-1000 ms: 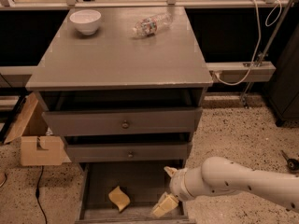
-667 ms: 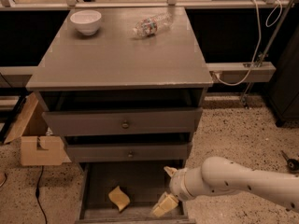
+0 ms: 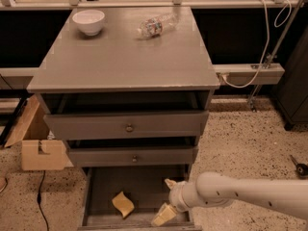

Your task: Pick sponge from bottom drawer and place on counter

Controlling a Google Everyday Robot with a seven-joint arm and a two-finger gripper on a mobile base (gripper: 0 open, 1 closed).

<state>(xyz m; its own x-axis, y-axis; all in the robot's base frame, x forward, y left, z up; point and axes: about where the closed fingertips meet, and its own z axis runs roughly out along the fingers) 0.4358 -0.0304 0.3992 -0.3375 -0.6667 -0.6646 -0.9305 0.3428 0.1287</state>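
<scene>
The sponge's end (image 3: pixel 129 209) facing the gripper, in the open bottom drawer, is next for my gripper to go to and close on.
The sponge (image 3: pixel 123 204) is a small pale yellow wavy foam piece lying on the dark floor of the open bottom drawer (image 3: pixel 98 186), left of centre. My gripper (image 3: pixel 165 199) reaches in from the right on a white arm and hangs over the drawer's right part, a little right of the sponge and apart from it. Its two cream-tan fingers (image 3: pixel 163 214) are spread, with nothing between them. The counter (image 3: pixel 120 57) is the flat grey top of the cabinet above.
A white bowl (image 3: pixel 88 21) and a clear plastic bottle (image 3: pixel 155 25) lie at the back of the counter. Two upper drawers with round knobs (image 3: pixel 129 128) stand slightly open. A cardboard box (image 3: pixel 41 153) sits on the floor at the left.
</scene>
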